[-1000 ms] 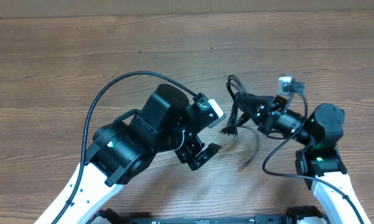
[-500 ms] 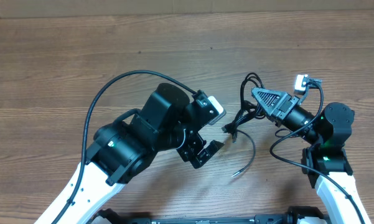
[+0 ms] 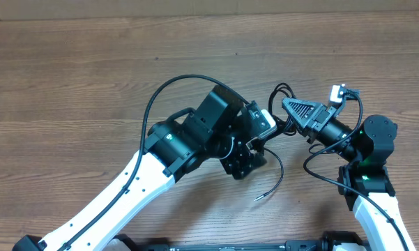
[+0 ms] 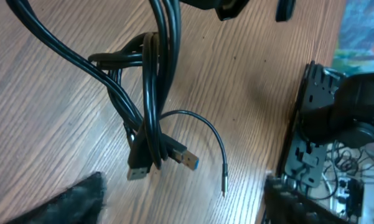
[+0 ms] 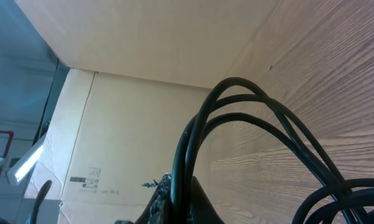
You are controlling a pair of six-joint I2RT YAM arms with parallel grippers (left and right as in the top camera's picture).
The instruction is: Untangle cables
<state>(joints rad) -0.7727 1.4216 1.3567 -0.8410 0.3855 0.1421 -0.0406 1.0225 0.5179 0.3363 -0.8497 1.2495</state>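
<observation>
Next, I reach farther with my left gripper, as the cables' front loop hangs beyond its open fingers, then pinch the loop's lower end [image 4: 155,158] and pull it away.
The cables [image 3: 275,120] are a bundle of thin black cords hanging in loops from my right gripper [image 3: 287,109], which is shut on them above the table. In the right wrist view the cords [image 5: 236,106] rise out of the pinched fingertips [image 5: 196,202]. My left gripper [image 3: 259,146] stands open just left of the bundle's lower end. In the left wrist view the cables [image 4: 150,93] dangle with two USB plugs [image 4: 138,170] and a thin cord ending in a jack [image 4: 224,184]. They hang just ahead of the gap between two blurred fingers [image 4: 68,202]; nothing sits between the jaws.
A loose cable end [image 3: 263,196] hangs above the wooden table [image 3: 90,84] in front of the left gripper. The left arm's thick black cable [image 3: 174,87] arches over it. Cardboard [image 5: 143,56] stands behind the table. The robot base [image 4: 336,124] sits at the near edge.
The left arm has swung right until its gripper is up against the hanging plugs, and its jaws have narrowed a little. The right gripper lifted the bundle to the right earlier, then held still.
</observation>
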